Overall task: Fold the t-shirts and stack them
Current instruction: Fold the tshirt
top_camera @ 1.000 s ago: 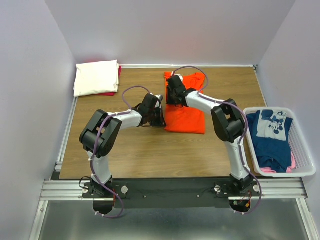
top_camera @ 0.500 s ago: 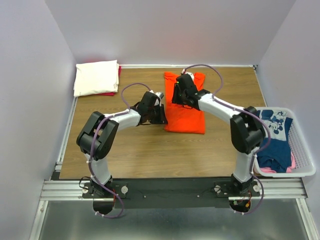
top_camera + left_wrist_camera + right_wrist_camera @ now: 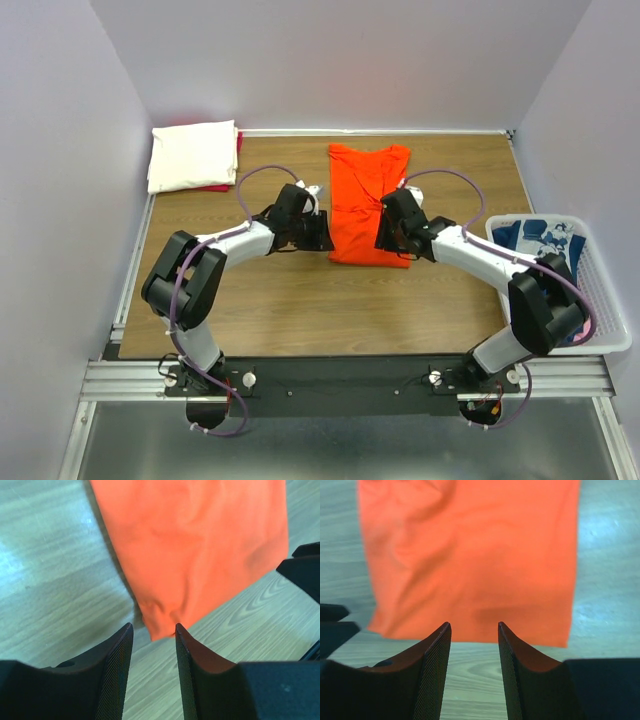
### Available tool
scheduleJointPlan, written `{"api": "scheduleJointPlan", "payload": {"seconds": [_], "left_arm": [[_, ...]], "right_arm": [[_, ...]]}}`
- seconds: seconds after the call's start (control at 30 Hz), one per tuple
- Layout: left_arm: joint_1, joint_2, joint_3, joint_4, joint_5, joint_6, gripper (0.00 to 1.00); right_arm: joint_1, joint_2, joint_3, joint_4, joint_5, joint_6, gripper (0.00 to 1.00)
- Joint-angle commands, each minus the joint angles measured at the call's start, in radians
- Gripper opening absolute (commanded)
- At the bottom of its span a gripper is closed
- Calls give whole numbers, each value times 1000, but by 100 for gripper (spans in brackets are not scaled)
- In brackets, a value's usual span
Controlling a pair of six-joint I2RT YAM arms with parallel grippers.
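Observation:
The orange t-shirt has creases bunched up beside its near corner, so my left gripper will pinch that corner [image 3: 158, 633] and pull it straight before the next fold.
A bright orange t-shirt [image 3: 366, 200] lies flat on the wooden table, folded to a long strip, and shows in the left wrist view [image 3: 200, 545] and the right wrist view [image 3: 470, 555]. My left gripper [image 3: 322, 232] is open and empty at its near left corner; in its own view [image 3: 154, 628] the corner lies just ahead of the fingertips. My right gripper [image 3: 384, 238] is open and empty at the shirt's near edge, shown in its own view [image 3: 474, 626]. A folded cream-white shirt [image 3: 192, 155] lies on a red-pink one [image 3: 222, 185] at the back left. A navy printed shirt [image 3: 545, 270] lies in the basket.
A white lattice basket [image 3: 605, 300] stands at the table's right edge. Grey walls close in the table at the back and both sides. A metal rail runs along the near edge under the arm bases.
My right gripper has drawn back from the shirt's far part to its near edge. The shirt's top now lies flat and uncovered. The left gripper has opened and risen a little.

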Motion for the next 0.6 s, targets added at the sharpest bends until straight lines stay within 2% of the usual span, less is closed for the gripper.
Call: {"api": "scheduleJointPlan", "payload": {"seconds": [0.0,0.2,0.57], "left_arm": [[1,-13,-36,-16,38,27,47],[-4,-7,-53,7,52,18,47],[-18,25,-44,41,74,-2,47]], "right_arm": [[-11,-19,-44,-37,87,28,50],[-37,30,-58,-38,127,27,50],[-57,57,-95,-37,97,36,53]]}}
